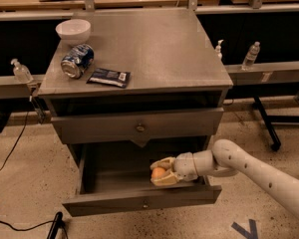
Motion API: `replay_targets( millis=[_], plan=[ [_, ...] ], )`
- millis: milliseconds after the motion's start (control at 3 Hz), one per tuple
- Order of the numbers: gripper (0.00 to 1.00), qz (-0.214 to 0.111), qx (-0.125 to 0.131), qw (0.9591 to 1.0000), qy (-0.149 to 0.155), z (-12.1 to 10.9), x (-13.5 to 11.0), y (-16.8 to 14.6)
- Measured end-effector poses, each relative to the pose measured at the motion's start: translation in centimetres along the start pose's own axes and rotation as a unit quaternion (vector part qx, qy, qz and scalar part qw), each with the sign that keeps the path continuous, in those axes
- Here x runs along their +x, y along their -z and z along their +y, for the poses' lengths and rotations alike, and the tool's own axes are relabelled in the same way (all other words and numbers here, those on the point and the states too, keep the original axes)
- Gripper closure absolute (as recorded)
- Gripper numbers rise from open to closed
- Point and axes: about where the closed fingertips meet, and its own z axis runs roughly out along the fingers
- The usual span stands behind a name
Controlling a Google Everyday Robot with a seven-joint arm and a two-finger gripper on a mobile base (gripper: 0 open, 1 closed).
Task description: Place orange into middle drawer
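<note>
I should release the orange, now just above the drawer's inside, on the middle drawer's bottom, behind its front panel (167, 169), toward my arm's side.
The middle drawer (139, 202) is pulled open at the bottom of the grey cabinet, below the shut upper drawer front (137, 127). My gripper (160, 173) reaches in from the right over the drawer's right-hand part. It is shut on the orange (158, 173), which shows between the pale fingers just above the drawer's inside. The white arm (259, 173) runs off to the lower right.
On the cabinet top (154, 49) stand a white bowl (73, 31), a blue soda can (77, 60) on its side and a dark snack packet (108, 76). Bottles (251, 55) stand on rails at both sides. A cable (10, 153) lies on the floor at left.
</note>
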Motion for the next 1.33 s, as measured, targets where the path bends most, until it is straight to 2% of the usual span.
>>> replay_targets(
  millis=[333,1000,1333],
  plan=[
    [1.00,0.004,-0.003,1.0000,-0.001,-0.9,4.6,-2.0],
    [1.00,-0.009,0.032,0.9994,0.003,-3.6,6.3,-1.7],
    [1.00,0.006,0.054,0.9984,0.013,-5.4,6.9,-1.9]
  ],
)
